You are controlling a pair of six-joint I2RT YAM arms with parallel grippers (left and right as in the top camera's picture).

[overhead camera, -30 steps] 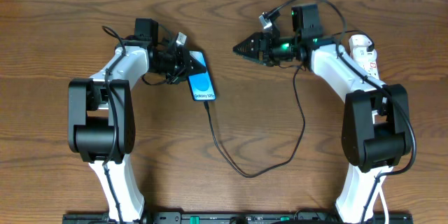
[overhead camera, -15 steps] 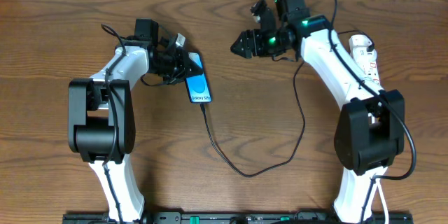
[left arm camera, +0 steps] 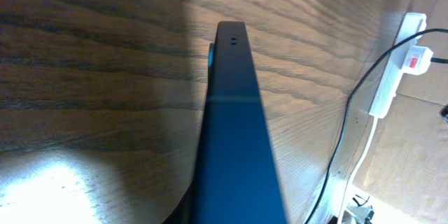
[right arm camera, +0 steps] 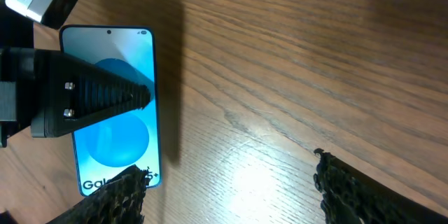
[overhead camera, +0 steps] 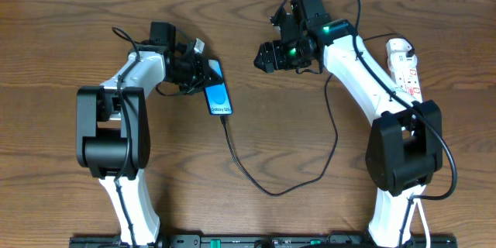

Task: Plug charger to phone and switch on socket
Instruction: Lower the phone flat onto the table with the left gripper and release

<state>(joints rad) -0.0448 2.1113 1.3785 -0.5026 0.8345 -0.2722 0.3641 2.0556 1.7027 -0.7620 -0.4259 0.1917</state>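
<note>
The fingers of my right gripper need to close empty over the tabletop point(overhead camera: 440, 65) beside the white socket, because they should be shut to press the socket's switch.
The phone point(overhead camera: 220, 94) lies left of centre with its blue screen up, and my left gripper point(overhead camera: 206, 74) is shut on its upper end. In the right wrist view one black finger of that gripper point(right arm camera: 91, 101) lies across the phone point(right arm camera: 115, 143). The left wrist view shows the phone point(left arm camera: 234, 126) edge-on between the jaws. The charger point(overhead camera: 267, 190), a thin black cable, meets the phone's lower edge and loops across the table to the right. My right gripper point(overhead camera: 262, 56) hangs open right of the phone, nothing between its fingers point(right arm camera: 115, 199). The white socket point(overhead camera: 408, 70) lies at the far right.
A white plug with a red mark point(left arm camera: 418, 57) sits in the socket strip point(left arm camera: 392, 77), and a white cord point(left arm camera: 364, 154) runs from it beside the black cable point(left arm camera: 343, 140). Both arm bases stand at the table's near edge.
My right arm has swung left and toward the table's far edge, nearer the phone, and its jaws have spread wider. The left gripper and phone have barely moved.
</note>
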